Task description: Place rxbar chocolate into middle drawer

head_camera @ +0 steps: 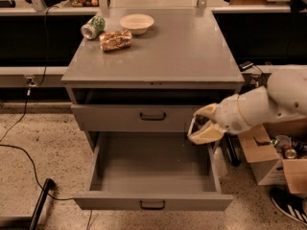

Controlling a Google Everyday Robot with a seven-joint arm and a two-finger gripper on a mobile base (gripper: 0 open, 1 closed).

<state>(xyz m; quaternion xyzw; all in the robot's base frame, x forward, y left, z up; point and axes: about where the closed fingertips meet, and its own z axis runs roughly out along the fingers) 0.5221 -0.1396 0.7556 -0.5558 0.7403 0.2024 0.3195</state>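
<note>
Next, I release the rxbar chocolate on the middle drawer's bottom, near its centre [171,165], slightly toward the cardboard box. The chocolate now hangs well above the drawer's rim.
The middle drawer [120,201] of the grey cabinet is pulled wide open, and its inside shows nothing in it. My gripper [203,125] reaches in from the right and hangs over the drawer's right half, well above its rim. Its tan fingers [207,136] are shut on a small dark bar, the rxbar chocolate [199,122]. The bar is mostly hidden between them. The drawer above [110,117] is closed.
On the cabinet top [182,56] lie a green can [92,27], a tan snack bag [115,40] and a white bowl [136,22]. An open cardboard box [266,159] with clutter stands on the floor to the right. A cable and a black bar [41,205] lie at the left.
</note>
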